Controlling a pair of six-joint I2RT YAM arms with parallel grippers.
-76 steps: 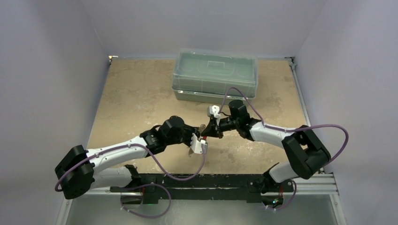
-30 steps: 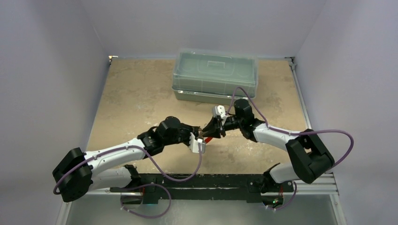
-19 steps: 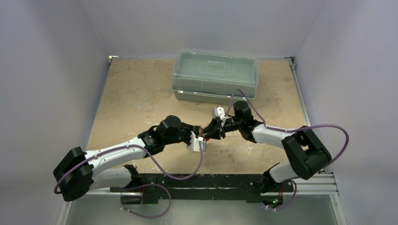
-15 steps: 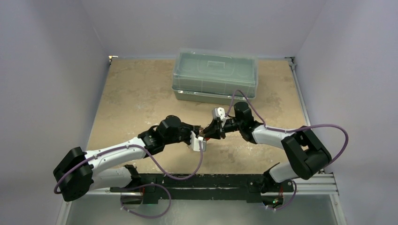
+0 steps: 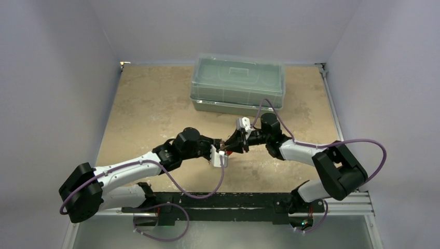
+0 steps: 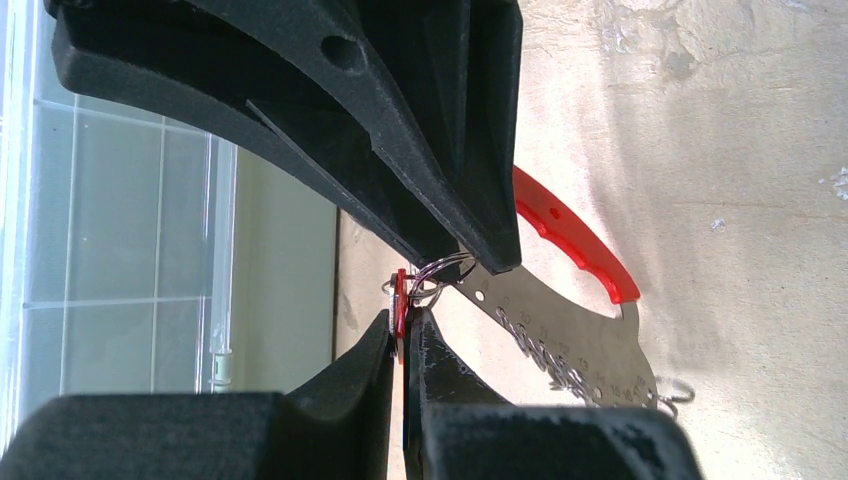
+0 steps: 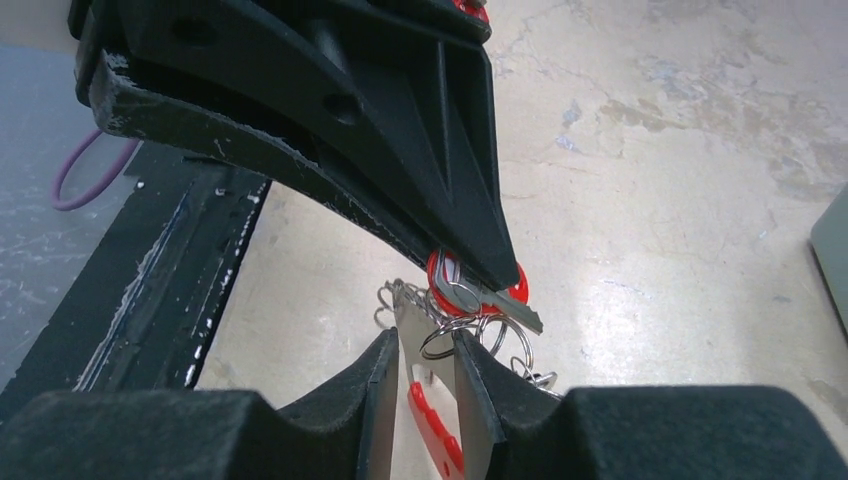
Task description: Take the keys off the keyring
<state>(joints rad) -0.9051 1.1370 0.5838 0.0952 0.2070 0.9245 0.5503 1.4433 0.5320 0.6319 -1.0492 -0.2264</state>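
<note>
Next, I should close my right gripper and pinch the thin loop (image 7: 437, 332) beside the red-headed key, because the loop lies between the open fingertips of that gripper.
The keyring (image 6: 560, 320) is a pale crescent plate with a red outer edge and thin metal loops (image 7: 497, 340). It is held off the table by my left gripper. My left gripper (image 6: 402, 330) is shut on the red-headed key (image 6: 400, 300), seen edge-on. In the right wrist view that key's red head (image 7: 514, 281) and a silvery key (image 7: 505, 310) sit at the left gripper's tips. My right gripper (image 7: 425, 355) is not yet shut, and a thin loop lies between its fingertips. From above, the left gripper (image 5: 222, 150) and right gripper (image 5: 232, 145) meet tip to tip.
A large clear plastic box (image 5: 237, 83) with its lid on stands at the back of the table, just behind the right wrist. The tan tabletop (image 5: 150, 114) lies below the grippers. The black base rail (image 5: 233, 199) runs along the near edge.
Since 2.5 s ago the two grippers have drawn slightly apart, still almost tip to tip. In the last half second the right wrist has shifted slightly to the right; the left gripper's hold looks unchanged.
</note>
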